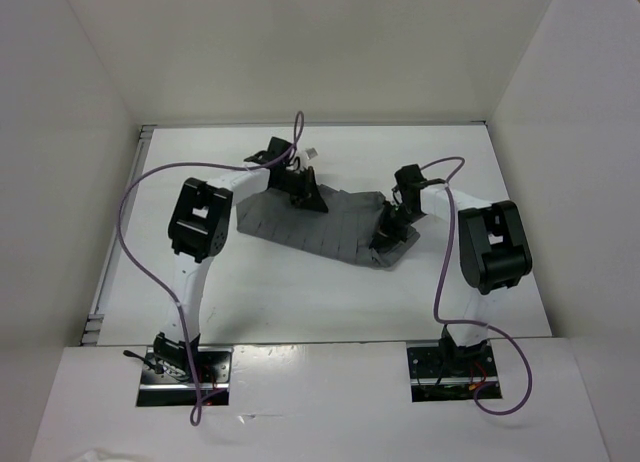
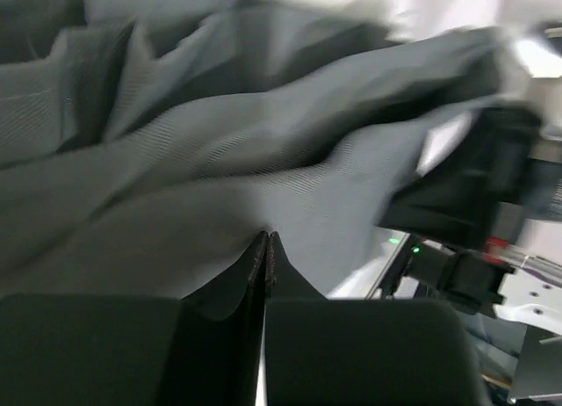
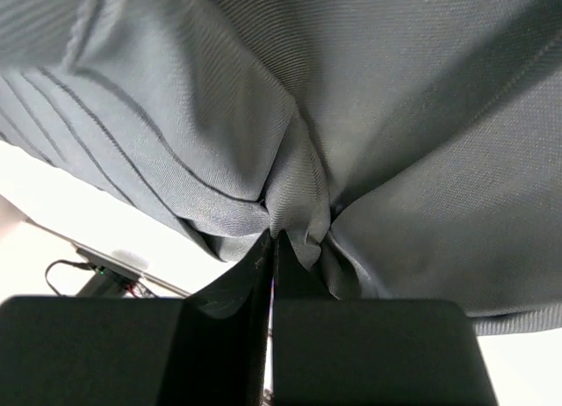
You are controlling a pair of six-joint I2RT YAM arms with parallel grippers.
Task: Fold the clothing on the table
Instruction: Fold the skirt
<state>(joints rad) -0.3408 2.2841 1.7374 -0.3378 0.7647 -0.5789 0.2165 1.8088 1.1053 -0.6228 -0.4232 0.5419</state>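
Note:
My right gripper is holding a bunched pleat short of the grey clothing's end, so next I open it and take the clothing's near corner [image 1: 386, 266] to pull that end straight.
The grey clothing [image 1: 330, 230] lies wrinkled and partly bunched in the middle of the white table [image 1: 300, 292]. My left gripper [image 1: 308, 197] is over its middle. In the left wrist view its jaws [image 2: 266, 236] are shut with the tips over a smooth part of the fabric [image 2: 219, 160], which rises in folds ahead. My right gripper [image 1: 385, 240] sits on the garment's right end. In the right wrist view it [image 3: 273, 237] is shut on a gathered pleat of the clothing [image 3: 395, 116].
White walls [image 1: 560, 92] close off the table on three sides. Purple cables [image 1: 135, 242] loop from both arms. A small white piece is part of the left gripper. The right arm [image 2: 474, 195] shows in the left wrist view.

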